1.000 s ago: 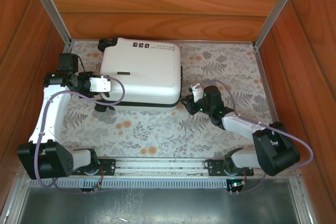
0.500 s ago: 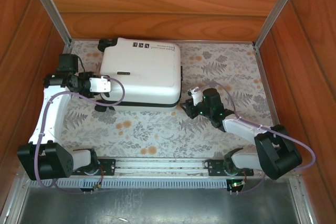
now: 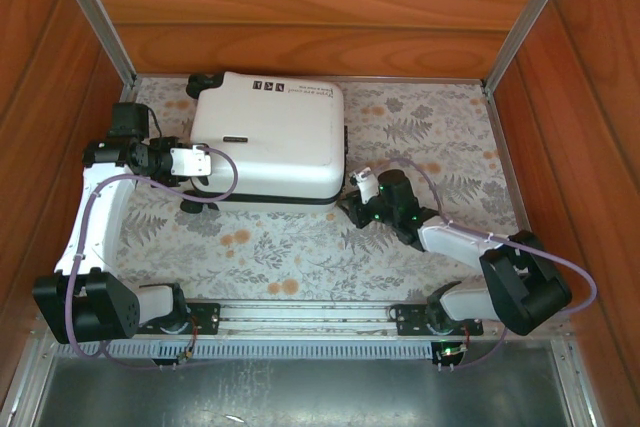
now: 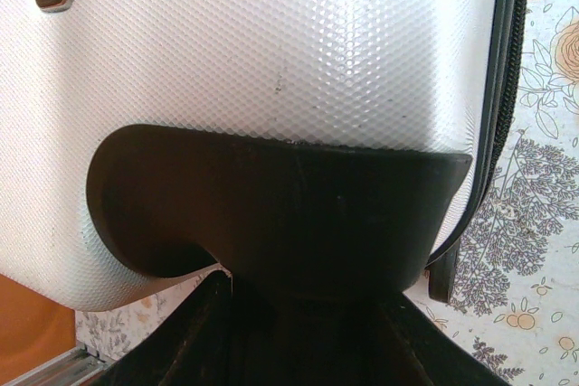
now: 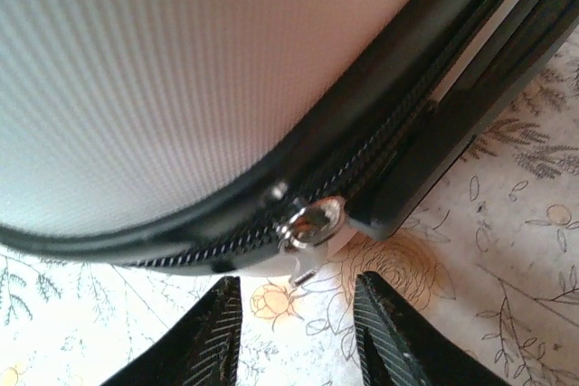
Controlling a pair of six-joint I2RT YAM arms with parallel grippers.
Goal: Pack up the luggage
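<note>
My right gripper needs to reach closer, as the zipper's silver pull is just beyond its open fingers, and pinch the pull's loose end (image 5: 307, 268) before pulling it along.
The luggage (image 3: 268, 142) lies flat and closed at the back of the table, white shell up, wheels on its left side. My left gripper (image 3: 203, 160) is at its left edge. In the left wrist view my left gripper (image 4: 303, 314) is shut on the black wheel housing (image 4: 271, 205) under the textured white shell (image 4: 271, 42). My right gripper (image 3: 355, 190) is at the case's near right corner. My right gripper (image 5: 294, 300) stands open, and the silver zipper slider (image 5: 312, 221) on the black zipper track (image 5: 398, 124) sits just ahead of its fingertips, apart from them.
Wooden walls (image 3: 30, 97) close in the left, back and right. The floral table cover (image 3: 290, 247) runs in front of the case. A metal rail (image 3: 300, 317) with both arm bases lies along the near edge.
My right gripper has moved left and toward the case's near right corner, and its jaws are open as wide as before. The left arm and the luggage have not moved.
</note>
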